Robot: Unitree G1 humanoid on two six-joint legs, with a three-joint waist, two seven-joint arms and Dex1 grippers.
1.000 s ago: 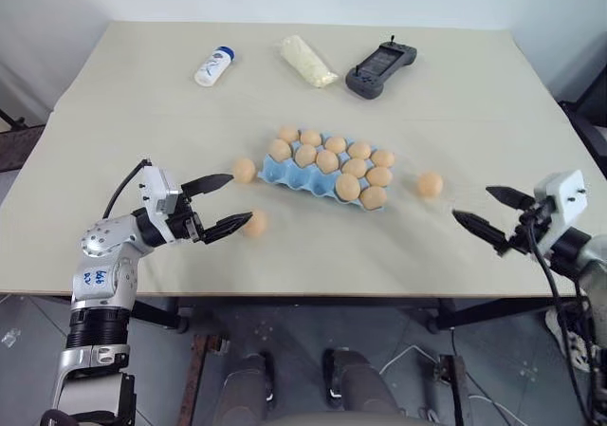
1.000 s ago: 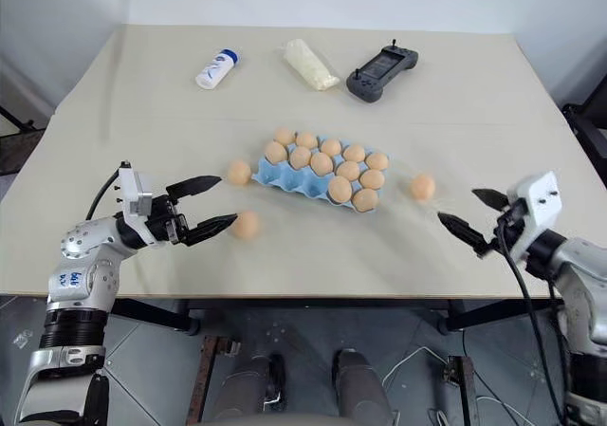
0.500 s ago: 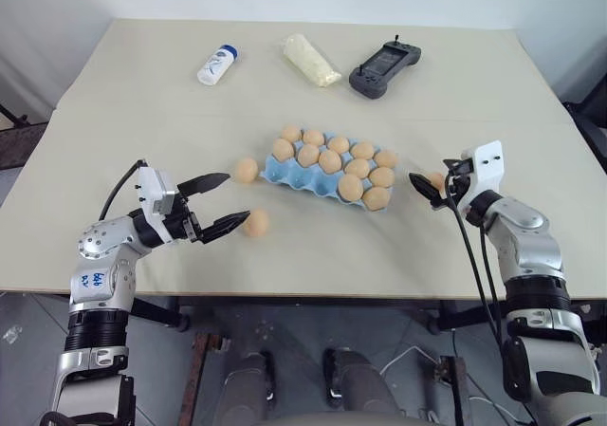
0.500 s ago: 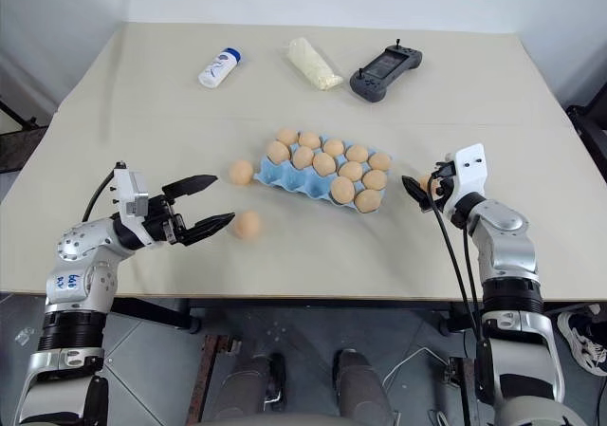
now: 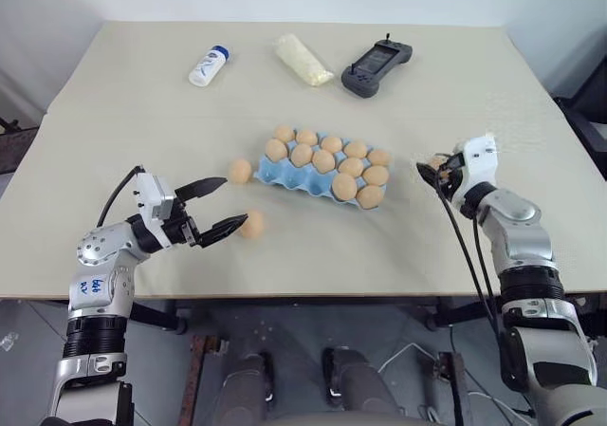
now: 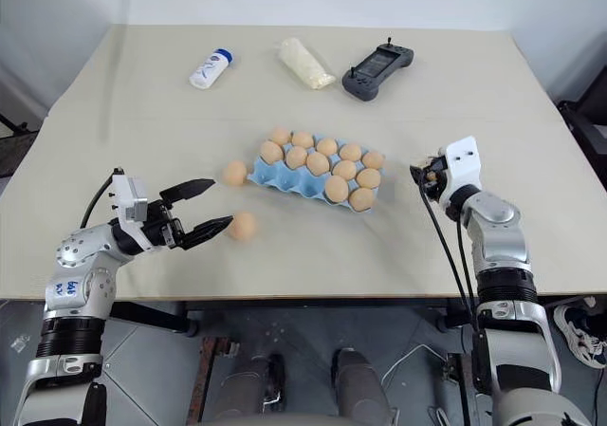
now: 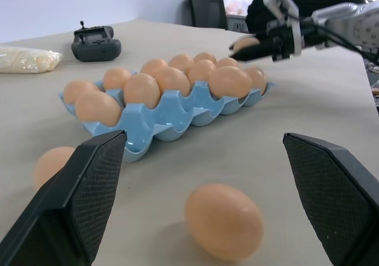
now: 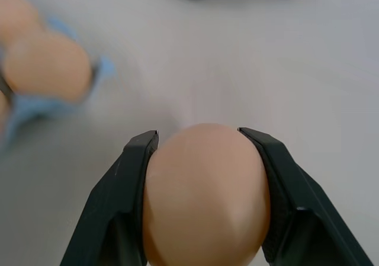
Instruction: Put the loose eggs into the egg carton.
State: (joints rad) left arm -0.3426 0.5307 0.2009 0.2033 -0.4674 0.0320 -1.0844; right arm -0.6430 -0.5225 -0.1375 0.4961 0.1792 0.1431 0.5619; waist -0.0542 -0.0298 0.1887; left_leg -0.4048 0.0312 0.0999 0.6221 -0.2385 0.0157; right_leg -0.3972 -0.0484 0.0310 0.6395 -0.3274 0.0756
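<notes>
Next, I release the egg from my right gripper in the empty carton cup (image 5: 318,183) beside the front row's eggs.
The light blue egg carton (image 5: 275,172) lies mid-table with several tan eggs in its cups. One loose egg (image 5: 240,171) rests against the carton's left end, and another (image 5: 251,223) sits nearer the front. My left gripper (image 5: 232,202) is open just left of that nearer egg (image 7: 224,220), its fingers spread to either side. Right of the carton, my right gripper (image 5: 432,168) is shut on a third loose egg (image 8: 204,195), which sits squarely between its fingers (image 8: 127,183) low over the table.
At the back of the table lie a white bottle with a blue cap (image 5: 202,66), a pale packet (image 5: 303,60) and a dark grey controller (image 5: 377,67). The table's front edge (image 5: 313,295) runs just below both arms.
My right arm reached forward and left to the egg beside the carton's right end, and its fingers closed on it. The left arm stayed put.
</notes>
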